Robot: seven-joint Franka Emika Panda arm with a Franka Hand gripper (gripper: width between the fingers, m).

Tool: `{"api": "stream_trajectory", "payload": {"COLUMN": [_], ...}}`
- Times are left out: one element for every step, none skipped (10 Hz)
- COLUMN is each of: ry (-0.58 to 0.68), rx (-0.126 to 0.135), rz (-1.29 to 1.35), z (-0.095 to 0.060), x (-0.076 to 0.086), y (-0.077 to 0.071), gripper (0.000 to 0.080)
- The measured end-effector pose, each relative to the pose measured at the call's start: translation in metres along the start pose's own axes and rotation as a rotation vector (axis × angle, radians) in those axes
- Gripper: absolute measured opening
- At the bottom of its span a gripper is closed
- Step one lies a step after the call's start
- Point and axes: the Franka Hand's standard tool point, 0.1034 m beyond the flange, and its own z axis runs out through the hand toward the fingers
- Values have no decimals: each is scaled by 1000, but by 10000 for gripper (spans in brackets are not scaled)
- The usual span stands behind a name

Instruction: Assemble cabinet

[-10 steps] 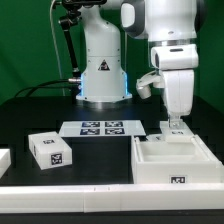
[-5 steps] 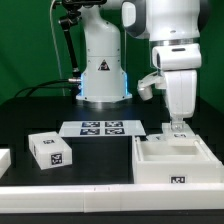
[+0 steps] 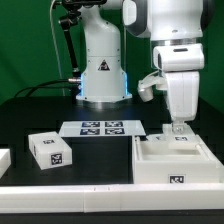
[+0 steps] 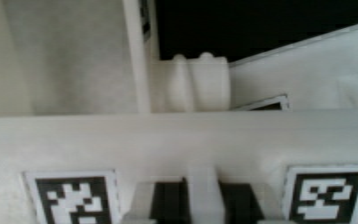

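Note:
My gripper will release the white panel on the cabinet (image 3: 183,148), next to its open compartment and behind the front marker.
The cabinet (image 3: 172,163), a large open white box with a marker on its front, sits at the exterior view's lower right. My gripper (image 3: 177,127) points straight down onto a separate white piece at the cabinet's far wall. In the wrist view that piece (image 4: 176,140) fills the lower half of the frame, with two markers on it. The gripper (image 4: 204,203) stands between the markers, its fingertips (image 4: 163,203) close together with a thin white strip of the piece between them. A small white block (image 3: 50,150) with markers lies apart at the exterior view's left.
The marker board (image 3: 101,128) lies flat behind the block, in front of the robot base (image 3: 103,75). Another white piece (image 3: 3,160) shows at the exterior view's left edge. A white ledge (image 3: 70,195) runs along the table's front.
My arm and gripper have shifted slightly toward the exterior view's right, staying down at the cabinet's far wall. The small block has not moved.

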Motion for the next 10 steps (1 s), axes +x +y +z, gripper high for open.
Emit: {"api": "stream_trajectory", "payload": {"ry": [0,0,0,-1,-8,-9,-6,-6,-2,1], "rx": [0,0,0,1,14,17,14,14,7,2], "rz": [0,0,0,0,2,4,10,14,18,21], "z": [0,0,0,0,-1,-1,0,0,0,0], "x": [0,0,0,0,-1,-1,-1,-2,-1,-1], "y": [0,0,0,0,8,22,30,37,44,49], "gripper": [70,70,70,70,70,70,70,70,70,70]}}
